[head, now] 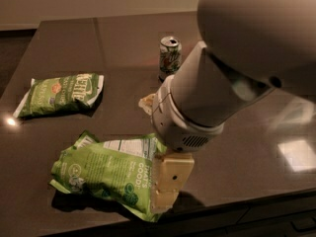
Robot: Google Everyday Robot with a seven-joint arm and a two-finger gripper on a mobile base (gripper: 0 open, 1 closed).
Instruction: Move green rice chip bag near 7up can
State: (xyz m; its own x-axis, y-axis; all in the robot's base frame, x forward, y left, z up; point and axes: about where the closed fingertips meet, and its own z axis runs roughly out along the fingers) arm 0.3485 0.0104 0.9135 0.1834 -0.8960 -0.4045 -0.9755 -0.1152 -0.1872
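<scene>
The robot's gripper should close on the middle [118,171] of the green rice chip bag by the front edge of the table, because both ends then hang evenly.
The green rice chip bag [106,169] lies flat near the table's front edge, crinkled, with its white label panel facing up. The 7up can [170,56] stands upright further back, near the middle of the table. My gripper [167,186] hangs from the large white arm and sits at the bag's right end, its cream-coloured fingers overlapping the bag's right edge. The arm hides part of the table between the bag and the can.
A smaller, darker green bag [61,94] with white lettering lies at the left of the dark brown table [247,147]. The table's front edge runs just below the rice chip bag and the gripper.
</scene>
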